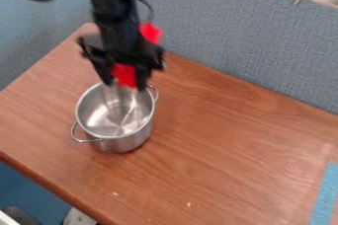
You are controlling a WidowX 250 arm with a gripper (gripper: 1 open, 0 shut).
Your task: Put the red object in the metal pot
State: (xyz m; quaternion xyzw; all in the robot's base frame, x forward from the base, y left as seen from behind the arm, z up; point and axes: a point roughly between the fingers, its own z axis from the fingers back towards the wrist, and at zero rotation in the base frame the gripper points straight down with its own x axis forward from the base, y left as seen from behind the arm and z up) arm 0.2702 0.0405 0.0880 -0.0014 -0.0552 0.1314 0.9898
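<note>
My gripper has the red object. I will let go of it around the middle of the metal pot's shiny bottom (128, 114).
The metal pot (113, 122) stands on the left half of the wooden table (224, 140), shiny and round, with a loop handle at its front left. My gripper (125, 79) hangs just above the pot's far rim, blurred by motion. The red object (128, 72) sits upright between the fingers, and the gripper is shut on it. The red object's lower end is at about the height of the rim, still above the pot's inside. The red object's upper end (152, 32) shows higher up, behind the gripper.
A grey-blue partition wall (238, 32) runs along the table's back edge. The table's front edge runs diagonally at the lower left. A light blue patch (330, 194) lies at the far right corner.
</note>
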